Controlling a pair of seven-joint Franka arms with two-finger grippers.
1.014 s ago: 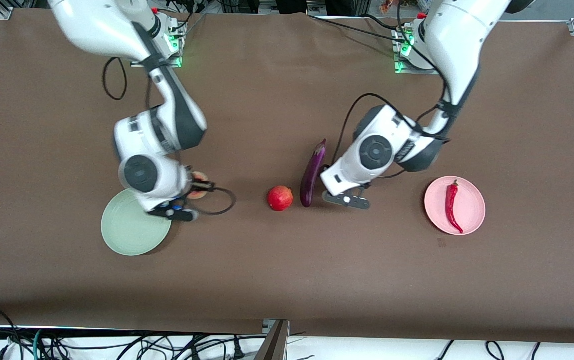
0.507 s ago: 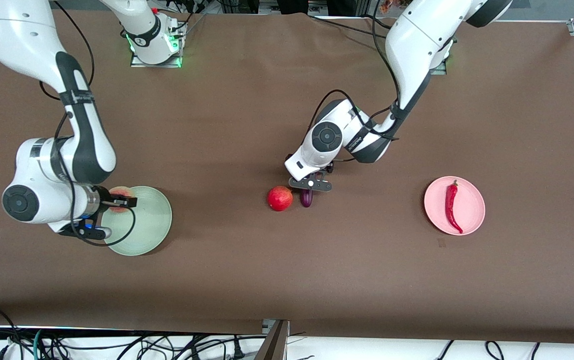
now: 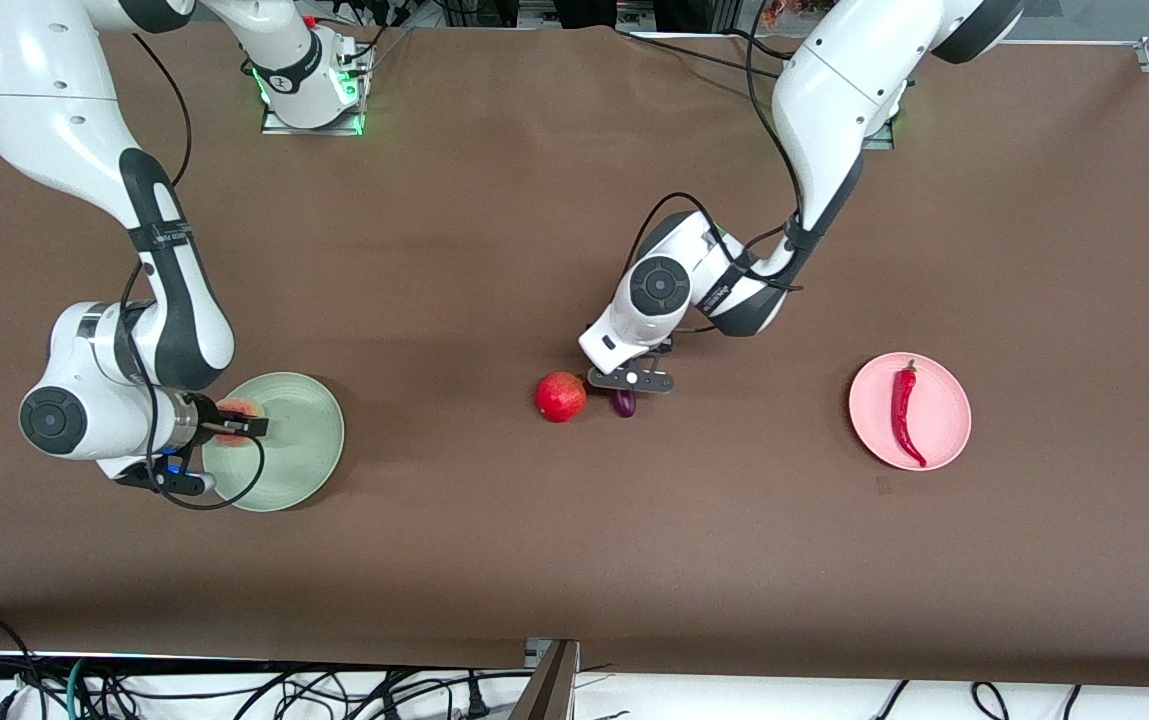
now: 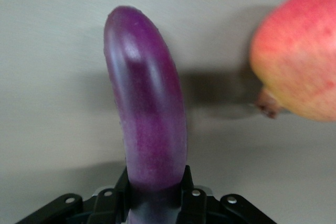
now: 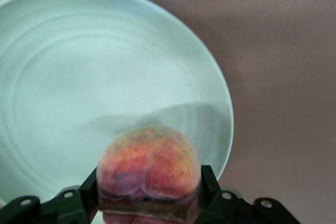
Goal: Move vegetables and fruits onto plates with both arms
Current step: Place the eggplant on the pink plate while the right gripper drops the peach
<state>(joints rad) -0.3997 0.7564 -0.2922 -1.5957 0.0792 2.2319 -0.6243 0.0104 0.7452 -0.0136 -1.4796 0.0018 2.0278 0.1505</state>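
Next, I let go of the purple eggplant with my left gripper on the pale pink plate (image 3: 890, 386), close beside the red chili. The eggplant is now beside the red pomegranate.
My right gripper (image 3: 237, 424) is shut on the yellowish-orange peach (image 3: 232, 412) and holds it over the pale green plate (image 3: 299, 450). In the right wrist view the peach (image 5: 148, 163) sits between the fingers of the right gripper (image 5: 148, 195), above the plate (image 5: 79, 77). My left gripper (image 3: 631, 381) is shut on the purple eggplant (image 3: 624, 403), whose end shows beside the red pomegranate (image 3: 560, 396). The left wrist view shows the left gripper (image 4: 157, 200), the eggplant (image 4: 149, 114) and the pomegranate (image 4: 299, 72). The red chili (image 3: 904, 410) lies on the pale pink plate (image 3: 944, 435).
The brown table cover (image 3: 534, 550) stretches wide nearer the front camera. Cables hang along the table's front edge (image 3: 234, 690). The arm bases (image 3: 309, 90) stand at the back edge.
My right arm swung the peach from beside the green plate to over it. My left gripper moved over onto the eggplant and has closed round it; the eggplant's end shifted slightly.
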